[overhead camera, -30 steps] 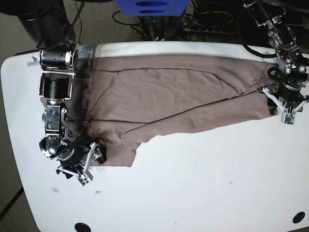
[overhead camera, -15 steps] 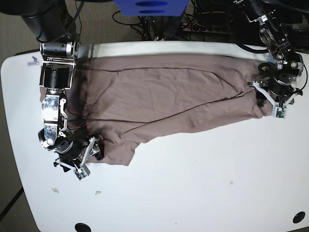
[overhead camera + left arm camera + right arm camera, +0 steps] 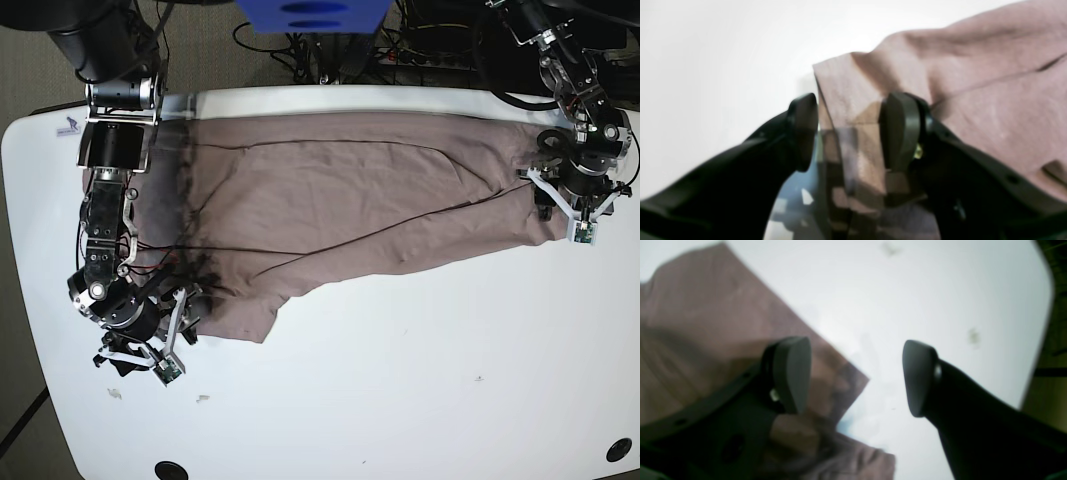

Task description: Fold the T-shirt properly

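Observation:
Next, my right gripper grabs the outer corner of the T-shirt's flap (image 3: pixel 202 329) (image 3: pixel 856 390) that sticks out toward the front of the table.
The mauve-brown T-shirt (image 3: pixel 340 190) lies spread and wrinkled across the far half of the white table (image 3: pixel 420 380). My left gripper (image 3: pixel 548 200) is at the shirt's right end. In the left wrist view it (image 3: pixel 846 133) is open, and a corner of the T-shirt (image 3: pixel 990 100) lies between its fingers. My right gripper (image 3: pixel 190 315) is at the shirt's lower left corner. In the right wrist view it (image 3: pixel 857 373) is open wide, with one finger (image 3: pixel 790 373) over the T-shirt (image 3: pixel 706 313) and the other over bare table.
A blue object (image 3: pixel 315 15) and cables sit behind the table's far edge. Two black holes (image 3: pixel 170 468) (image 3: pixel 620 450) mark the front corners. Small specks (image 3: pixel 115 393) lie on the table by my right gripper. The table's left edge is close to my right arm.
My right gripper has shifted left and slightly down at the shirt's lower left corner. My left gripper has moved up and inward at the shirt's right end. The lower left flap sits slightly further left.

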`<move>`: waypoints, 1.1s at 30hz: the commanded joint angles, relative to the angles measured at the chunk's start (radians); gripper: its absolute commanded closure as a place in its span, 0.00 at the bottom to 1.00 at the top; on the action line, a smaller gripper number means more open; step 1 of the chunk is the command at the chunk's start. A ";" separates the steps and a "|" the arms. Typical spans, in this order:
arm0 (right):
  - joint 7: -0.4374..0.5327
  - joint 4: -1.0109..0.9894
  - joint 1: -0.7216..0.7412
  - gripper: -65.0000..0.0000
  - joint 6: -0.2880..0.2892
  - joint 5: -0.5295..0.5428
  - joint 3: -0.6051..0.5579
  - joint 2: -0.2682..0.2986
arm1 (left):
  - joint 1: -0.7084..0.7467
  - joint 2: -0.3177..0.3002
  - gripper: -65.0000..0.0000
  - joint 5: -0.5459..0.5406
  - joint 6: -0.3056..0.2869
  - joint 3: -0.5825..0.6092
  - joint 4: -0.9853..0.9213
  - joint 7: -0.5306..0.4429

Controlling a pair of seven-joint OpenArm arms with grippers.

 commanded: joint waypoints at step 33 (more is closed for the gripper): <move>-0.164 -0.209 0.015 0.37 0.000 0.212 0.180 0.006 | 0.016 0.008 0.52 -0.005 0.000 -0.254 0.165 -0.019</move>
